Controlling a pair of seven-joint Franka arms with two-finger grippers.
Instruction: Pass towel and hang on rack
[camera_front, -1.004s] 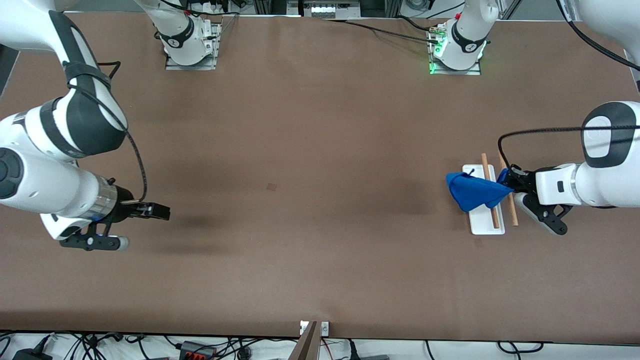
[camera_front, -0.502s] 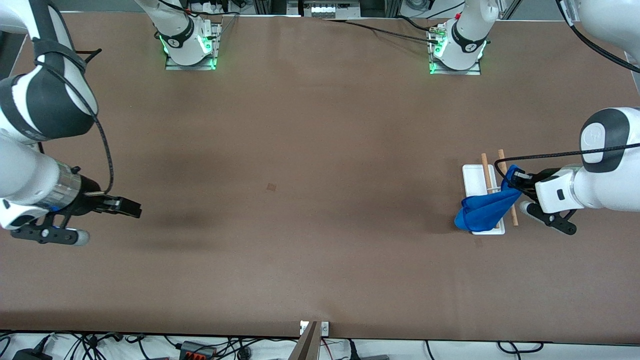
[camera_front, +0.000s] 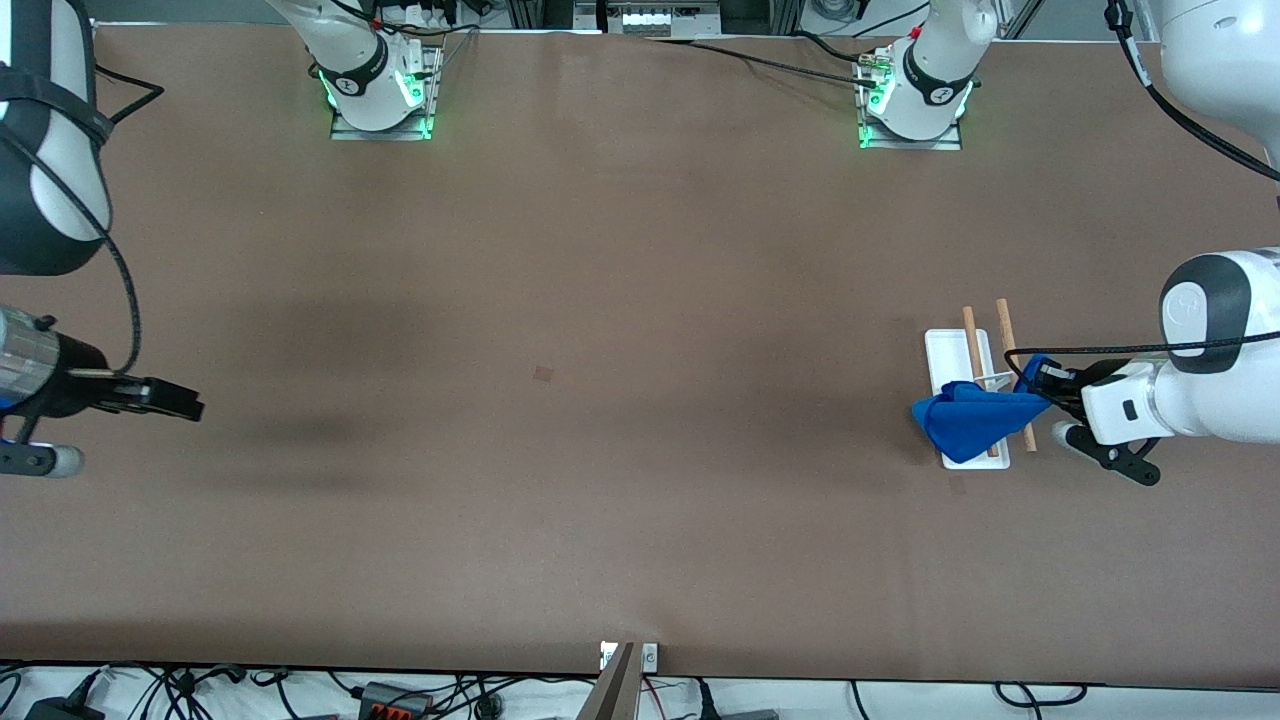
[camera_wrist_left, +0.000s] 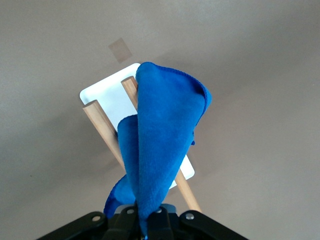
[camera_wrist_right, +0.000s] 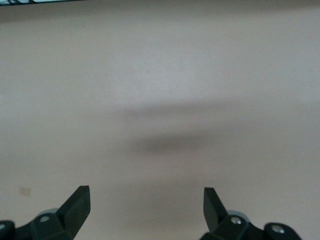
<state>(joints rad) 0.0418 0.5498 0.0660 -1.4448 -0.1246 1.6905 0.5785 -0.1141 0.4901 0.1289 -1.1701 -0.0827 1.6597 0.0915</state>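
Note:
Next, I release the blue towel with my left gripper across both wooden rods (camera_front: 988, 416) (camera_wrist_left: 148, 137), toward the end of the rack that is nearer the front camera.
The rack (camera_front: 947, 360) has a white flat base and two thin wooden rods (camera_front: 1008, 335), at the left arm's end of the table. The blue towel (camera_front: 965, 422) drapes across both rods at the rack's end nearer the front camera. My left gripper (camera_front: 1040, 392) is shut on one corner of the towel, beside the rods. In the left wrist view the towel (camera_wrist_left: 162, 140) hangs from my shut fingers over the rods (camera_wrist_left: 102, 125) and the base (camera_wrist_left: 107, 92). My right gripper (camera_front: 185, 405) is open and empty above the bare table at the right arm's end.
The brown table (camera_front: 600, 400) carries a small darker square mark (camera_front: 543, 374) near its middle. The two arm bases (camera_front: 380, 90) stand along the table edge farthest from the front camera. Cables lie along the edge nearest that camera.
My left gripper has drawn the towel across the rods toward the front camera, and the cloth has sunk lower onto them. My right arm has pulled back toward its end of the table.

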